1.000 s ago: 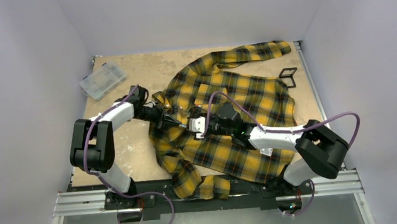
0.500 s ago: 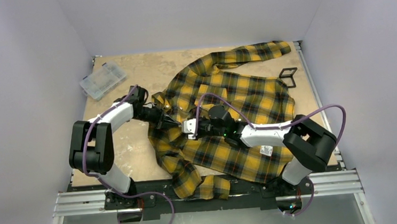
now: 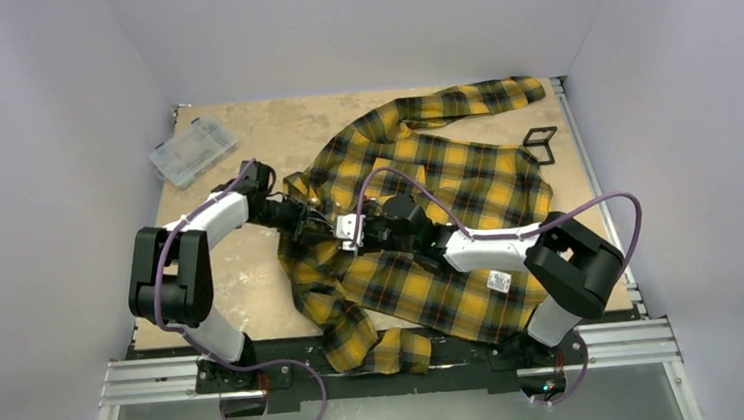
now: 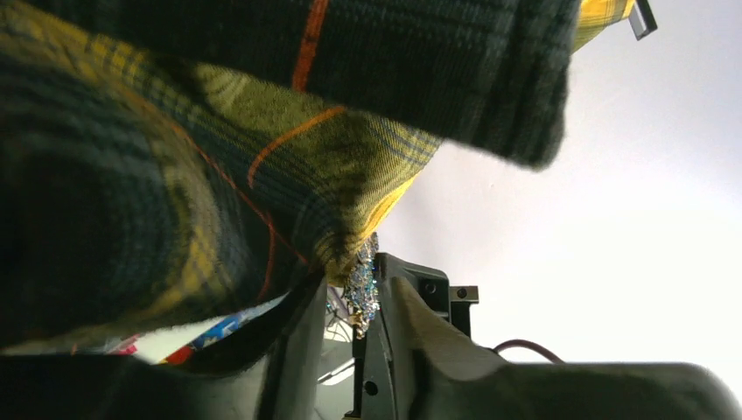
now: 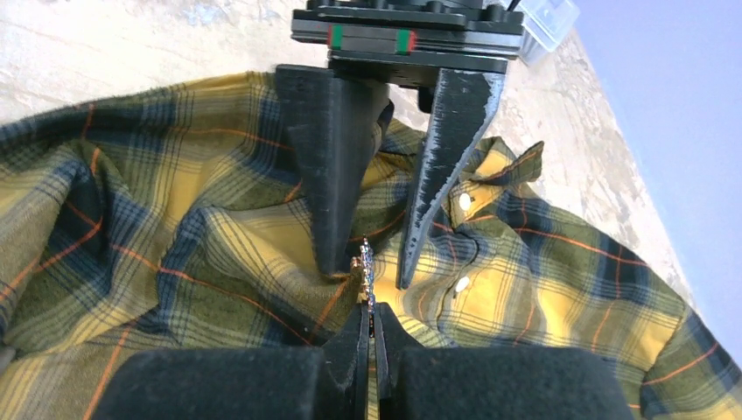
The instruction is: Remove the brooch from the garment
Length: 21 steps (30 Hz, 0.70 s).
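Note:
The tip of the garment's fold lies beside the brooch in the robot's open left gripper, so that gripper should shift to grip the brooch alone (image 4: 360, 296) before the right gripper opens.
The garment (image 3: 446, 179), a yellow-and-black plaid shirt, lies spread over the table. Both arms meet over its left front. My right gripper (image 5: 367, 306) is shut on the lower end of the brooch (image 5: 365, 267), a small glinting blue-white piece standing up from a fold of the garment (image 5: 175, 254). My left gripper (image 3: 324, 226) faces it, its black fingers (image 5: 442, 140) apart on either side of the brooch and fold. In the left wrist view the brooch (image 4: 361, 284) hangs at the tip of a pinched yellow fold (image 4: 175, 175), between my open left gripper (image 4: 353, 276) fingers.
A clear plastic compartment box (image 3: 192, 151) sits at the back left of the table (image 3: 252, 270). A small black wire frame (image 3: 539, 143) stands at the back right beside the shirt. A white square tag (image 3: 499, 281) shows on the shirt near the right arm.
My right arm has reached left toward the left gripper and its jaws have closed on the brooch. My left gripper has gone from shut to open.

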Tool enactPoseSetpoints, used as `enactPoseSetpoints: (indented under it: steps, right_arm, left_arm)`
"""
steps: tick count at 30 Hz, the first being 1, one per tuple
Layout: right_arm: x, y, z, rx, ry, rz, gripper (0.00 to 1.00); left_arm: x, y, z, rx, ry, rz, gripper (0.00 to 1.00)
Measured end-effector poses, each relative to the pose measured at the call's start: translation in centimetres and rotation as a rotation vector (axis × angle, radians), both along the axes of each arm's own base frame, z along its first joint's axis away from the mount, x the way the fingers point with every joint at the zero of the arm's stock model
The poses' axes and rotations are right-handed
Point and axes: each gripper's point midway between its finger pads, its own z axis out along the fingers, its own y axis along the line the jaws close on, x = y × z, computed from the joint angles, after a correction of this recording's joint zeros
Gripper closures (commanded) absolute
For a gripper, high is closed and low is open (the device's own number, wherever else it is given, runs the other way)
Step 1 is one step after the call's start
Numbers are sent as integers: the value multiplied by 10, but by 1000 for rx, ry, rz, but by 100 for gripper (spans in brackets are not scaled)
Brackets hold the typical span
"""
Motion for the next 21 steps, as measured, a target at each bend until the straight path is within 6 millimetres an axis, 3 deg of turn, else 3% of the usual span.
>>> enactPoseSetpoints:
  steps: [1, 3, 6, 9, 12, 14, 21]
  right_arm:
    - [0, 1, -1, 3, 17, -9, 100]
    - [1, 1, -3, 9, 50, -27, 100]
    - [2, -1, -4, 33, 112, -58, 100]
    - [4, -6, -6, 56, 179, -89, 100]
    - [6, -8, -7, 71, 215, -115, 100]
    - [6, -8, -7, 83, 226, -126, 100]
    - [7, -10, -6, 113, 288, -131, 100]
  left_arm:
    - [0, 0, 0, 1, -4, -2, 34]
    - [-1, 2, 1, 15, -14, -4, 27]
    - [3, 15, 4, 42, -47, 23, 9]
    - [18, 38, 9, 80, -106, 77, 3]
    - [32, 64, 16, 124, -180, 127, 2]
    - [35, 71, 20, 141, -222, 133, 7]
    - [28, 67, 25, 131, -288, 59, 28]
